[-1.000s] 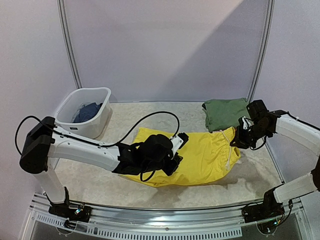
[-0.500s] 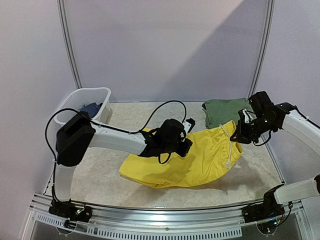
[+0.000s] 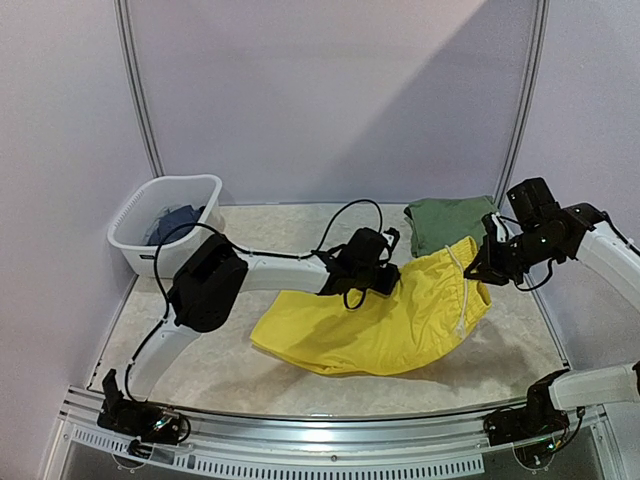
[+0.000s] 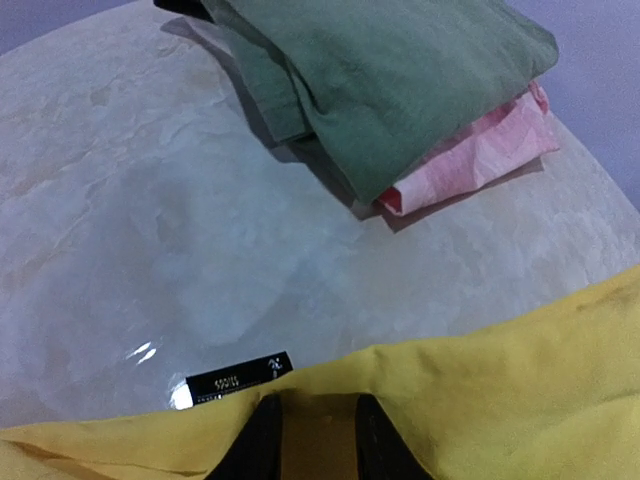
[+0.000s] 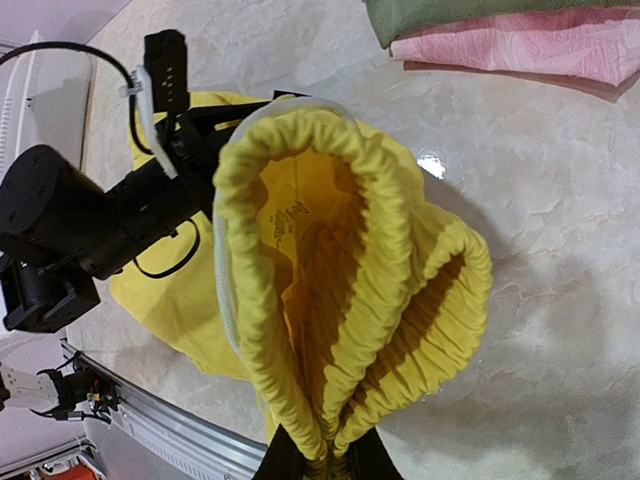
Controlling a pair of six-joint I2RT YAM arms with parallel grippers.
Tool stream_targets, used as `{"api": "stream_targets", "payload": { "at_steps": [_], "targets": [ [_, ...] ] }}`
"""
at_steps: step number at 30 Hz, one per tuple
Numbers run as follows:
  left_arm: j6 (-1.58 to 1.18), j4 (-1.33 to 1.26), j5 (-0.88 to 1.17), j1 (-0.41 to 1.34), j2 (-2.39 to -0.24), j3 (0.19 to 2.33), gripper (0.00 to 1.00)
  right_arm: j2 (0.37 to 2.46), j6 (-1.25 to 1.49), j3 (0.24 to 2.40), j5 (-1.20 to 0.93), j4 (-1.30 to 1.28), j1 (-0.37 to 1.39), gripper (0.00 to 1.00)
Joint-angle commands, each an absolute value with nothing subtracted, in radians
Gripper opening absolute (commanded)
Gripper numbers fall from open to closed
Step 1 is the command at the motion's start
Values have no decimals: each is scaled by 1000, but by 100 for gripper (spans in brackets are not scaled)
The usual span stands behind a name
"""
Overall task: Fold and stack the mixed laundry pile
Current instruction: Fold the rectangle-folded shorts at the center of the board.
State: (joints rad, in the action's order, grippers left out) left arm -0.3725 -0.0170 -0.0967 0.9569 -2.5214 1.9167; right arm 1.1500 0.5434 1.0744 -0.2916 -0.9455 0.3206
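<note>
The yellow shorts, now stretched between both grippers above the table, will be let go by my right gripper on the table (image 3: 272, 313) (image 5: 132, 230) beside my left arm, toward the white slotted basket.
The bright yellow drawstring shorts (image 3: 390, 320) hang stretched between both grippers above the middle of the table, their lower edge drooping onto it. My left gripper (image 3: 385, 282) (image 4: 318, 445) is shut on one edge of the shorts, with yellow cloth between its black fingers (image 4: 262, 445). A black label (image 4: 230, 378) sticks out beside them. My right gripper (image 3: 482, 272) (image 5: 325, 462) is shut on the bunched elastic waistband (image 5: 300, 260). The folded olive-green garment (image 3: 450, 225) (image 4: 400, 80) lies on a folded pink garment (image 4: 480, 155) (image 5: 530, 45) at the back right.
A white slotted basket (image 3: 170, 258) stands at the back left with a dark blue garment (image 3: 175, 222) inside. The left arm stretches across the table's middle with its cable looping above. A metal rail (image 3: 330, 460) runs along the near edge.
The right gripper has carried the waistband up, and the left has moved down and toward the back right. The left arm has reached further right.
</note>
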Motion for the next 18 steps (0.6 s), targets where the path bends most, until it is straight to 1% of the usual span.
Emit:
{"api": "stream_targets", "payload": {
  "at_steps": [1, 5, 7, 13, 18],
  "targets": [
    [-404, 87, -24, 940, -2626, 2046, 26, 1119, 538, 1126, -369, -922, 326, 0],
    [-395, 59, -13, 941, -2572, 1973, 26, 1127, 561, 1142, -384, -889, 327, 0],
    [-384, 36, -14, 941, -2483, 1897, 28, 1136, 572, 1148, -382, -873, 327, 0],
    [-350, -22, -18, 940, -2234, 1679, 36, 1188, 594, 1166, -367, -850, 328, 0],
    [-334, -8, -38, 937, -2058, 1540, 44, 1229, 608, 1193, -350, -842, 350, 0]
  ]
}}
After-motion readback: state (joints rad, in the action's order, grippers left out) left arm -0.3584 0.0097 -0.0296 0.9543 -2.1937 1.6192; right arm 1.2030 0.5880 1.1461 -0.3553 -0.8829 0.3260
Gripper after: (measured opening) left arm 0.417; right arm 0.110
